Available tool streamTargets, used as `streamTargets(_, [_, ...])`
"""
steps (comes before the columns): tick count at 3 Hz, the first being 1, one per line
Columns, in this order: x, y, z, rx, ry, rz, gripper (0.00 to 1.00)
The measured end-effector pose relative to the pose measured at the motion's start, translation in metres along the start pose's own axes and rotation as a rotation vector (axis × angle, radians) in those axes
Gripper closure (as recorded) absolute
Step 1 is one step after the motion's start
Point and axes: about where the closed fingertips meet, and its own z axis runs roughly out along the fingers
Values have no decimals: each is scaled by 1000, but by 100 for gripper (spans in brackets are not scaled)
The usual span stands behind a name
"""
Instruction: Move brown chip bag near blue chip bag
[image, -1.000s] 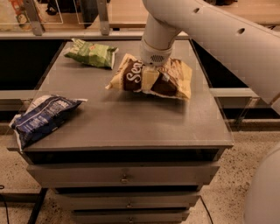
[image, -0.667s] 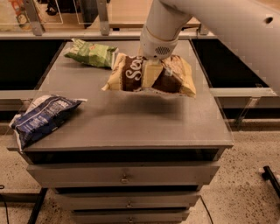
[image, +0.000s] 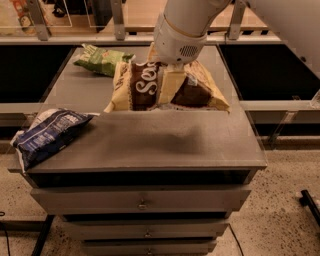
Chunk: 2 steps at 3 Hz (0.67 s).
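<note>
Next, I release the brown chip bag beside the blue chip bag, in front of the green chip bag (image: 112, 100).
The brown chip bag (image: 145, 87), dark brown with cream-yellow edges and white script lettering, hangs in the air above the middle of the grey cabinet top (image: 165, 137). My gripper (image: 169, 86) is shut on it from above, one cream finger (image: 172, 85) pressed across its front. The blue chip bag (image: 50, 136), crinkled navy with white lettering, lies at the front left corner of the top, partly over the edge. The brown bag is well to the right of and behind the blue one.
A green chip bag (image: 102, 60) lies at the back left of the top. The cabinet has drawers (image: 142, 202) below. A railing and dark shelves run behind and to both sides. Floor is at the lower right.
The brown chip bag has been lifted off the cabinet top and carried toward the front and slightly left, held in my gripper. The blue and green bags have not moved.
</note>
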Motion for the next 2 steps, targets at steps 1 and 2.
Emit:
streamTargets(1, [-28, 18, -6, -9, -35, -51, 100])
streamTargets(2, [-52, 27, -6, -8, -52, -84, 100])
